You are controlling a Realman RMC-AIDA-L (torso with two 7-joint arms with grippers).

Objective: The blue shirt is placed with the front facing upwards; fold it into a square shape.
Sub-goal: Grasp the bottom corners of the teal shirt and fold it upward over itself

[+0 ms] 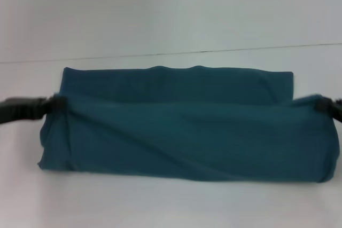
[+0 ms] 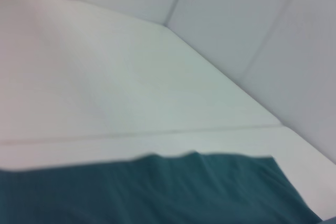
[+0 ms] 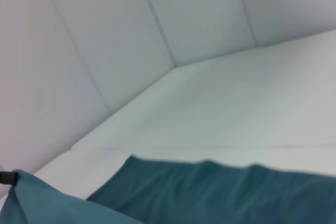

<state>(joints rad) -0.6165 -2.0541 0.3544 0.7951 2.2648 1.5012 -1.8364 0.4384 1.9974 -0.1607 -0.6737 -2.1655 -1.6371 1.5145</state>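
Observation:
Next, my left gripper lets go of the blue shirt's lifted corner along the back layer's far edge (image 1: 82, 64), just short of the table seam.
The blue shirt (image 1: 187, 126) lies across the white table as a wide dark teal band. Its near layer is lifted and drawn tight between my two grippers, over a flat back layer (image 1: 176, 81). No lettering shows. My left gripper (image 1: 53, 104) is shut on the shirt's left end. My right gripper (image 1: 323, 104) is shut on its right end. The left wrist view shows the shirt's far edge (image 2: 157, 192). The right wrist view shows the shirt (image 3: 226, 192) and, far off, the left gripper (image 3: 8, 178) pinching a corner of it.
The white table (image 1: 160, 201) runs to a seam (image 1: 171, 53) behind the shirt. White padded walls (image 3: 131, 24) close the table off at the back and sides.

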